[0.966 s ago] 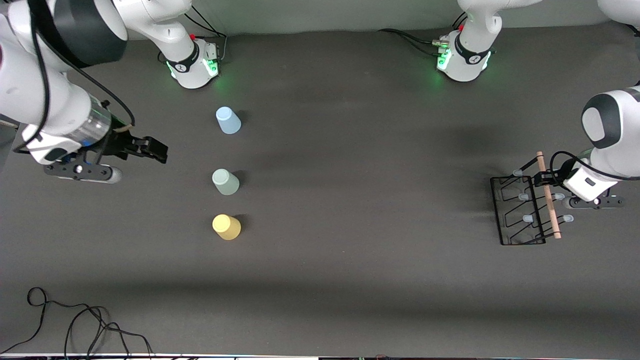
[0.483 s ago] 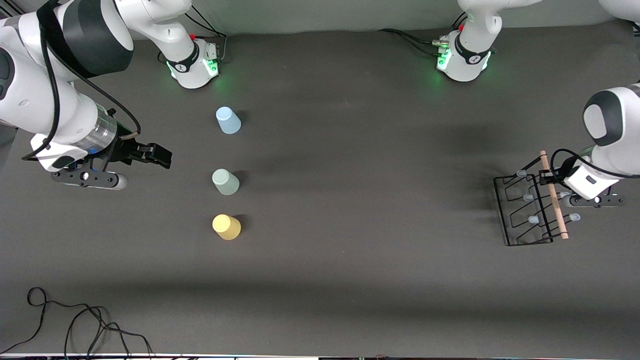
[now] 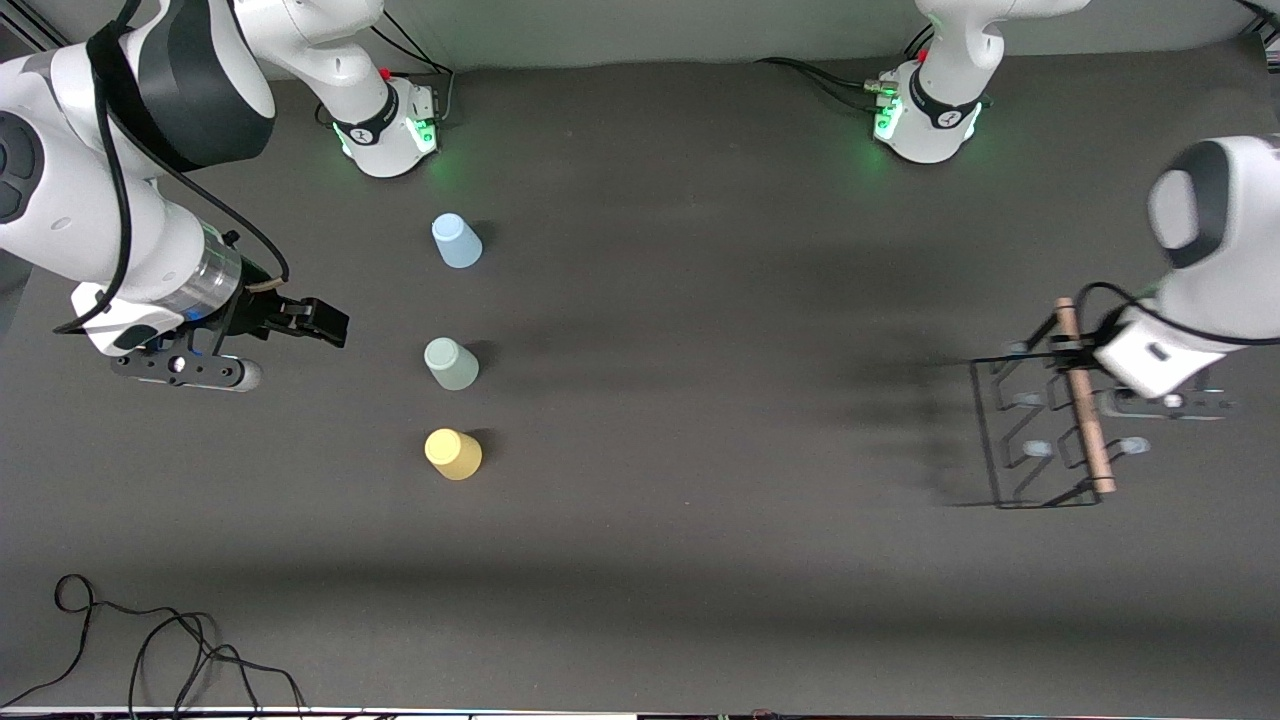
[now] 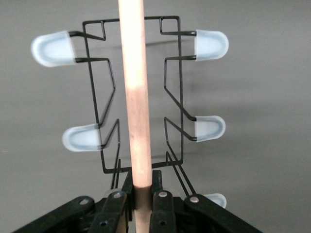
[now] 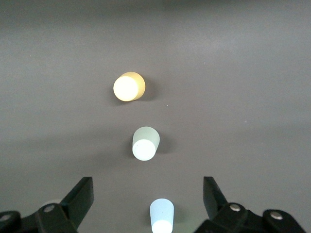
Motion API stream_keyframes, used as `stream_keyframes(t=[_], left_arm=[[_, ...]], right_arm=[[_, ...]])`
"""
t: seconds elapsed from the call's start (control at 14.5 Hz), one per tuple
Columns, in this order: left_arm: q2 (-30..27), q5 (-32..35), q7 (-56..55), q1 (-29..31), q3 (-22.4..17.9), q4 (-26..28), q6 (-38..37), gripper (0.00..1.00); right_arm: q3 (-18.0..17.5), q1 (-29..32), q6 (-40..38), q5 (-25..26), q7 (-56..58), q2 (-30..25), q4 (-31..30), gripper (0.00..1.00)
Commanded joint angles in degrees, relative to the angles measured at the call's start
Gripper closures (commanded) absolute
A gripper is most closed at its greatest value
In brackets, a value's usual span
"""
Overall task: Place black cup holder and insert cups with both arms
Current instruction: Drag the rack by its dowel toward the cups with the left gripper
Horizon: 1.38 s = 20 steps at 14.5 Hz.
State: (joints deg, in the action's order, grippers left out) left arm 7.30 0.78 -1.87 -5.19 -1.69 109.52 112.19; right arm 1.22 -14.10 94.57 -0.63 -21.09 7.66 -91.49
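I will release the black cup holder, now held up over the table, on the bare table level with the pale green cup [image 3: 639,359] with my left gripper.
My left gripper [image 3: 1075,352] is shut on the light wooden rod handle [image 4: 135,97] of the black cup holder [image 3: 1035,440] and holds it up over the left arm's end of the table. The left wrist view shows its fingers [image 4: 142,196] clamped on the rod, with the wire base and blue-capped pegs [image 4: 53,48] below. Three cups stand in a row, narrow end up: light blue [image 3: 456,241], pale green [image 3: 451,363], yellow [image 3: 453,453]. My right gripper [image 3: 320,322] is open and empty beside the row, toward the right arm's end. Its wrist view [image 5: 147,199] shows the blue [image 5: 162,216], green [image 5: 145,143] and yellow [image 5: 129,87] cups.
The dark table [image 3: 700,400] is bare between the cups and the holder. Loose black cables [image 3: 150,650] lie at the near edge toward the right arm's end. The two arm bases [image 3: 385,130] [image 3: 925,120] glow green at the table's back edge.
My left gripper has lifted the cup holder and carried it a little toward the cups. My right gripper has drifted slightly closer to the cup row, still open.
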Motion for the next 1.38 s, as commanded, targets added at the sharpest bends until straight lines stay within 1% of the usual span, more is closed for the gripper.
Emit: stream_keyframes(t=[0.0,0.07,0.21,0.28,0.41,0.55,0.69,0.83,0.97,1.03,1.1,1.17,1.31], left_arm=[[-0.1,-1.3,-8.6,-8.3,-0.5,-1.3,-0.3,1.0],[0.3,-3.0,-12.4,-11.6,-0.5,-1.6,0.4,1.0],[1.5,-3.5,-22.1,-18.4,-0.5,-1.9,3.5,1.0],[2.2,-3.6,-25.9,-21.9,-0.5,-2.2,3.8,1.0],[5.2,-3.9,-29.6,-28.3,-0.5,-4.7,3.7,1.0],[8.7,-5.9,-33.0,-33.0,-0.4,-8.7,3.8,1.0],[11.6,-6.5,-36.7,-37.8,-0.3,-11.4,4.4,1.0],[14.0,-6.5,-41.3,-41.4,-0.2,-12.7,7.0,1.0],[18.3,-6.5,-46.9,-44.0,0.5,-15.7,8.1,1.0],[20.2,-6.5,-48.1,-44.3,0.7,-17.2,8.0,1.0],[21.9,-6.8,-48.3,-44.4,2.0,-18.7,8.1,1.0],[22.7,-7.3,-48.4,-44.3,3.2,-19.5,8.1,1.0],[23.5,-7.0,-49.5,-44.6,3.4,-20.0,9.0,1.0]], right_arm=[[0.3,-0.4,0.2,0.0,-1.2,0.6,1.2,0.0],[0.3,-0.4,0.2,0.0,-1.2,0.6,1.3,0.0],[0.3,-0.3,0.2,0.0,-1.2,0.6,1.2,0.0],[0.3,-0.3,0.1,0.0,-1.1,0.6,1.2,0.0],[0.3,-0.3,0.0,0.0,-1.1,0.5,1.1,0.0],[0.3,-0.3,0.0,0.0,-1.1,0.5,1.1,0.0],[0.3,-0.3,0.0,0.0,-1.1,0.5,1.0,0.0],[0.3,-0.3,0.0,0.1,-1.1,0.4,1.0,0.0],[0.3,-0.3,-0.2,0.1,-1.1,0.4,0.8,0.0],[0.3,-0.3,-0.2,0.1,-1.1,0.3,0.8,0.0],[0.3,-0.3,-0.2,0.1,-1.1,0.3,0.8,0.0],[0.4,-0.4,-0.3,0.1,-1.2,0.3,0.6,0.0],[0.3,-0.5,-0.4,0.0,-1.2,-0.1,-0.4,0.0]])
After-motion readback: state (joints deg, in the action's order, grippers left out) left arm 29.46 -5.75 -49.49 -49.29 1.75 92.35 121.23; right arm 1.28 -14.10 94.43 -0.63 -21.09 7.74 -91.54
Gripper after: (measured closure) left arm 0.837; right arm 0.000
